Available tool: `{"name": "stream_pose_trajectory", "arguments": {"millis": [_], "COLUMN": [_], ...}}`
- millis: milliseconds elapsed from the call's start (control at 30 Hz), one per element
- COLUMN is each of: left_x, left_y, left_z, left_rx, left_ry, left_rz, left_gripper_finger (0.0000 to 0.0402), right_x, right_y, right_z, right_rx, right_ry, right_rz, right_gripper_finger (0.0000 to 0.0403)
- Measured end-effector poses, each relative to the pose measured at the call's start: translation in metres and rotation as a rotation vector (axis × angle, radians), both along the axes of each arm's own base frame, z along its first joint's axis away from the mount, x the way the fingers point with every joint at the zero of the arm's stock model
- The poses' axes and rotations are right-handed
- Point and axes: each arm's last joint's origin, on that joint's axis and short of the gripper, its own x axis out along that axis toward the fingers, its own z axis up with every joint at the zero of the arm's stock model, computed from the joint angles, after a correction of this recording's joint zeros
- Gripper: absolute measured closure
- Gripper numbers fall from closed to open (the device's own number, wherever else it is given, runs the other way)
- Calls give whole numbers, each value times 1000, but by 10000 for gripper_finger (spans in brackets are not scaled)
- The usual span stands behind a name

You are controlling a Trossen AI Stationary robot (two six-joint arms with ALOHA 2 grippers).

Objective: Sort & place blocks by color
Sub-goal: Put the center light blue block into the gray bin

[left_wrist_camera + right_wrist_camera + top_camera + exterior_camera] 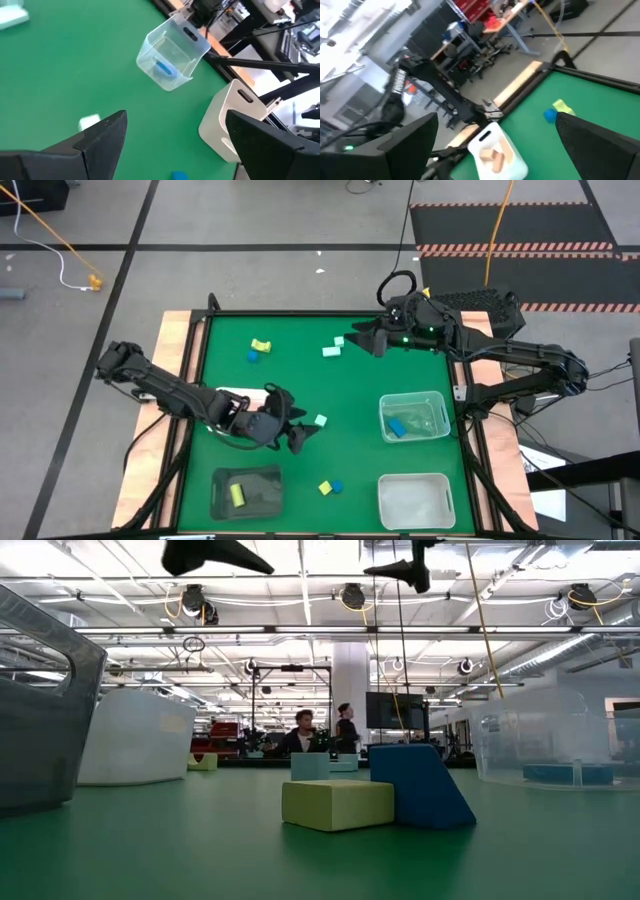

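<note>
Next, my left gripper closes on opposite sides of the lone mint block point(320, 420) point(89, 122) in the middle of the green table, facing the clear bin.
Small blocks lie flat and scattered on the green table. A mint block point(320, 420) sits just ahead of my left gripper point(294, 420), which is open and hovers above the table's middle; its wrist view shows this mint block point(90, 121) beside one finger. My right gripper point(358, 342) is open near the far edge, next to another mint block point(331, 351). A yellow block point(261, 345) and a blue block point(254, 357) lie far left. A yellow block point(325, 488) and a blue block point(337, 486) lie near the front.
A clear bin point(436, 406) on the right holds a blue block point(397, 427). A white bin point(415, 502) stands nearer the front. A dark tray point(262, 480) at front left holds a yellow block point(237, 494). A white tray point(512, 162) with pink blocks sits under my left arm.
</note>
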Motion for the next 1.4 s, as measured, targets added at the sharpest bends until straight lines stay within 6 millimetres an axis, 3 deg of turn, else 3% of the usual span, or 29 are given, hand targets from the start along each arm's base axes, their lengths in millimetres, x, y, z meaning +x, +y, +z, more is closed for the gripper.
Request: {"name": "stream_pose_trajectory", "arguments": {"millis": [367, 600, 867, 1133, 1400], "left_x": [25, 44, 66, 78, 82], "left_y": [22, 30, 44, 56, 48], "left_z": [-20, -52, -87, -119, -151], "left_rx": [297, 324, 320, 254, 220], "left_ry": [101, 199, 247, 306, 380], "left_rz": [-92, -69, -19, 52, 46], "left_gripper_finger": [62, 62, 62, 62, 62], "right_x": [0, 0, -13, -27, -28], "right_y": [1, 5, 9, 9, 9], "right_z": [-1, -3, -24, -39, -40], "right_rx": [-74, -141, -133, -135, -133], "right_ry": [17, 43, 291, 508, 528], "right_rz": [40, 206, 270, 187, 178], "right_gripper_finger": [9, 9, 9, 9, 9]}}
